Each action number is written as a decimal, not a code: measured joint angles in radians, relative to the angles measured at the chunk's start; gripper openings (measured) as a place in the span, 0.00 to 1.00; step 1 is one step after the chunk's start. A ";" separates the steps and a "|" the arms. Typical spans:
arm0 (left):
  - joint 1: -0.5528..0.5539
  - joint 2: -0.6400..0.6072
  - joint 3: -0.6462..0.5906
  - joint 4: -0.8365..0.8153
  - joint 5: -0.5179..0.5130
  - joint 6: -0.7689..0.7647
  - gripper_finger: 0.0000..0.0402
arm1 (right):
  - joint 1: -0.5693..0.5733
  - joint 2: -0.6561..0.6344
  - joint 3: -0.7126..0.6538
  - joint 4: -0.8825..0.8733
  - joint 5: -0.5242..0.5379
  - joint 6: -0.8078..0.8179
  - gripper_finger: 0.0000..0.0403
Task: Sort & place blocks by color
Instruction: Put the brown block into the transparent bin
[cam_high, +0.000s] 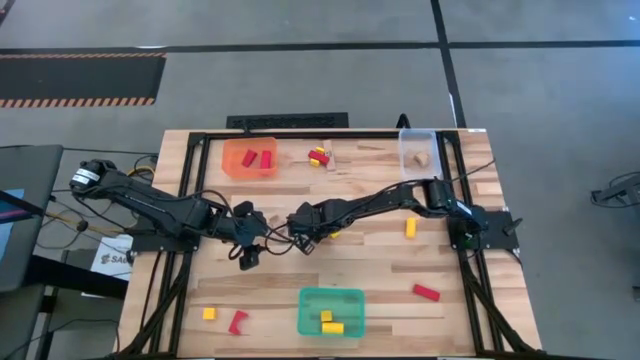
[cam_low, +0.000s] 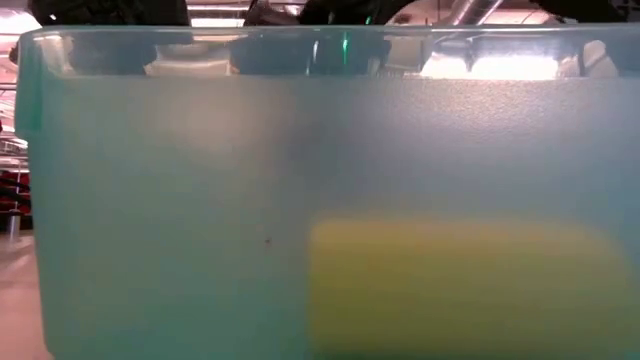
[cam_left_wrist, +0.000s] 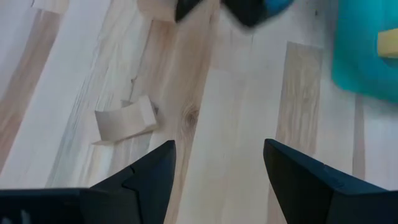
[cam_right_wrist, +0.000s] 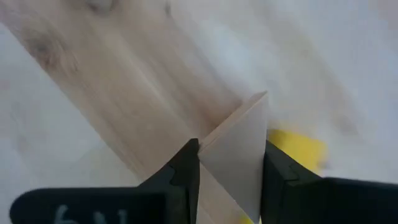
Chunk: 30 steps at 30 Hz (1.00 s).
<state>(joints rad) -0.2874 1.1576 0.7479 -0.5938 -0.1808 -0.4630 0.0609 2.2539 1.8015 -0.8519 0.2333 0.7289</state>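
Note:
Next, I set the pale wood block down with my right gripper in the clear tray (cam_high: 413, 154) next to the wood piece.
My right gripper (cam_high: 303, 240) reaches to the table's middle, and in the right wrist view it (cam_right_wrist: 230, 149) is shut on a pale wood block (cam_right_wrist: 239, 137). A yellow block (cam_right_wrist: 298, 149) lies just beyond that one. My left gripper (cam_high: 248, 258) hangs open close to the left of the right one, with nothing between its fingers (cam_left_wrist: 217, 149). A pale arched wood block (cam_left_wrist: 124, 121) lies on the table ahead of it. Red blocks lie in the orange tray (cam_high: 250, 158), yellow ones in the teal tray (cam_high: 331, 310), and a wood piece in the clear tray (cam_high: 418, 150). My right gripper pinches the pale wood block between its two fingers, which lie against a corner edge and the flat side opposite it. The fingers come steeply from above. Whether the block rests on the table or is lifted clear, I cannot tell.
Loose blocks lie about: a red and yellow pair (cam_high: 318, 155) at the far middle, a yellow one (cam_high: 410, 228) at the right, a red one (cam_high: 426, 292) at the near right, and a yellow (cam_high: 209, 313) and a red (cam_high: 237, 322) at the near left. The teal tray's wall (cam_low: 200, 200) fills the low view.

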 joint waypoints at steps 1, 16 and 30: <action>0.000 0.000 0.000 0.000 0.000 0.005 0.57 | -0.004 -0.024 0.000 -0.008 0.006 -0.009 0.28; 0.004 0.000 0.000 0.029 -0.111 -0.045 0.57 | -0.275 -0.431 0.004 -0.544 0.217 -0.213 0.28; 0.060 0.000 0.001 0.093 -0.114 -0.171 0.57 | -0.878 -0.630 -0.516 -0.155 0.084 -0.502 0.30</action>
<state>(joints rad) -0.2272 1.1576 0.7486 -0.5007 -0.2952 -0.6341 -0.8168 1.6237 1.2855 -1.0072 0.3171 0.2271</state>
